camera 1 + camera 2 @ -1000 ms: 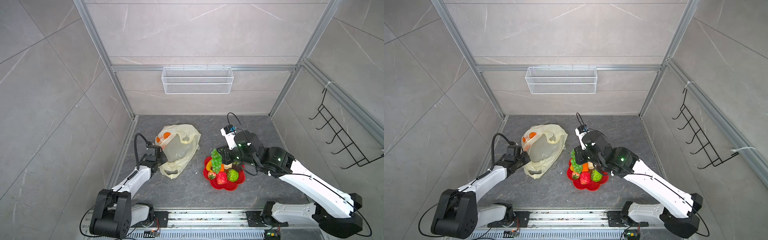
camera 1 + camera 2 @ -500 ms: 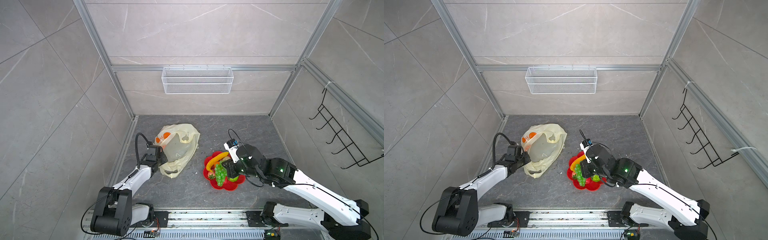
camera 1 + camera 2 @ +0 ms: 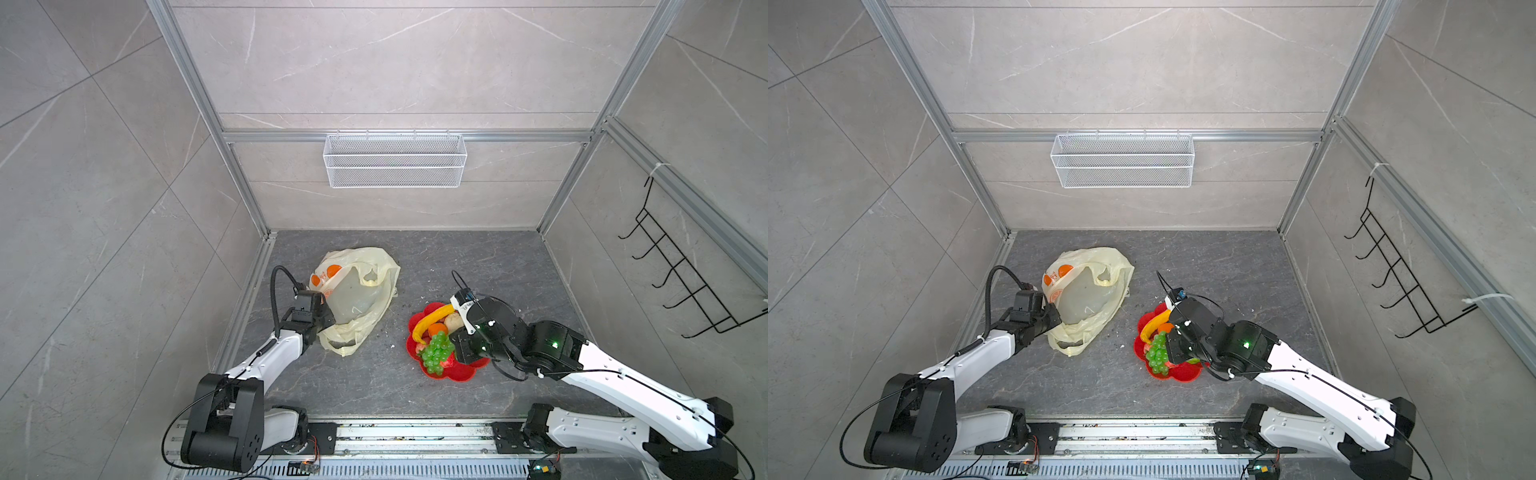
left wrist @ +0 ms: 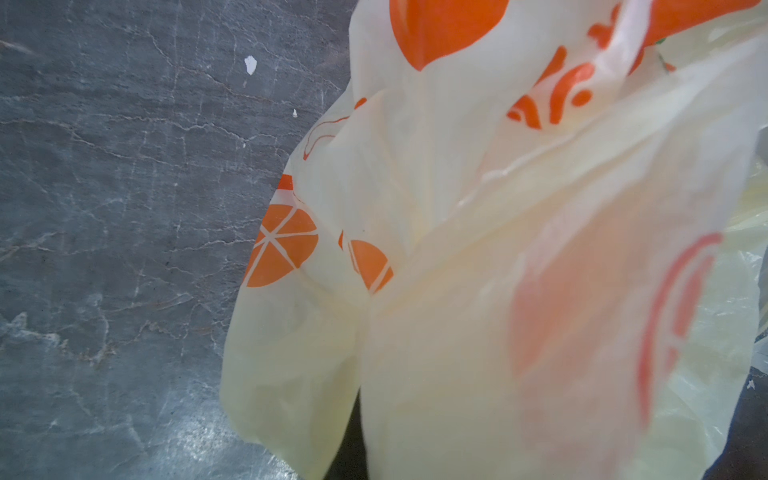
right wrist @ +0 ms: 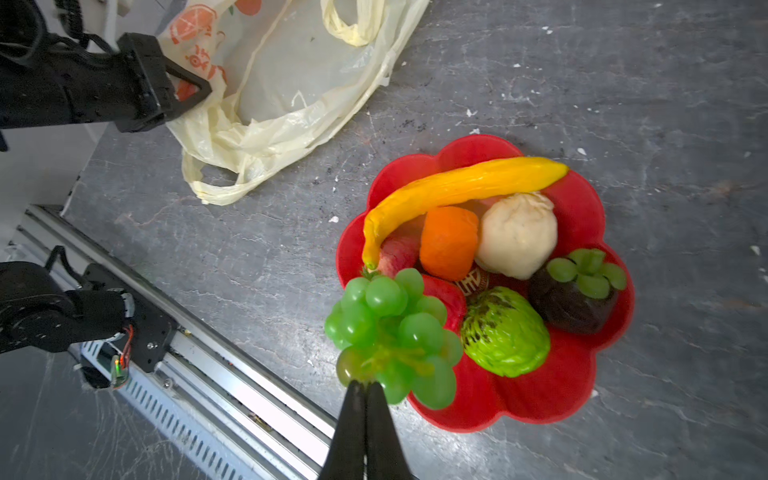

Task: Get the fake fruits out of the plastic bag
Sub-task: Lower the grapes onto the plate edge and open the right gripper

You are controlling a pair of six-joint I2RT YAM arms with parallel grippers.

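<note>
Next, my right gripper lets go of the green grapes on the red dish's near rim (image 3: 453, 368) (image 5: 460, 412), by the green bumpy fruit.
The pale-yellow plastic bag (image 3: 357, 291) (image 3: 1090, 291) with orange marks lies crumpled at the left of the grey floor. My left gripper (image 3: 327, 319) (image 5: 187, 93) is shut on the bag's near edge, and the bag's film (image 4: 457, 249) fills the left wrist view. My right gripper (image 5: 365, 388) (image 3: 456, 353) is shut on the green grapes (image 5: 390, 332) (image 3: 436, 353), which hang over the near-left rim of the red dish (image 5: 540, 399). In the dish lie a banana (image 5: 457, 187), an orange (image 5: 449, 241), a cream fruit (image 5: 517, 237), a dark brown fruit (image 5: 569, 303), a green bumpy fruit (image 5: 505, 332) and red ones (image 5: 444, 299).
A white wire basket (image 3: 395, 166) hangs on the back wall and a black hook rack (image 3: 681, 282) on the right wall. The metal rail (image 3: 415, 432) runs along the front edge. Tiled walls close in the floor on three sides.
My right arm has carried the grapes from high over the dish down to its near-left rim. The left arm and the bag have stayed put.
</note>
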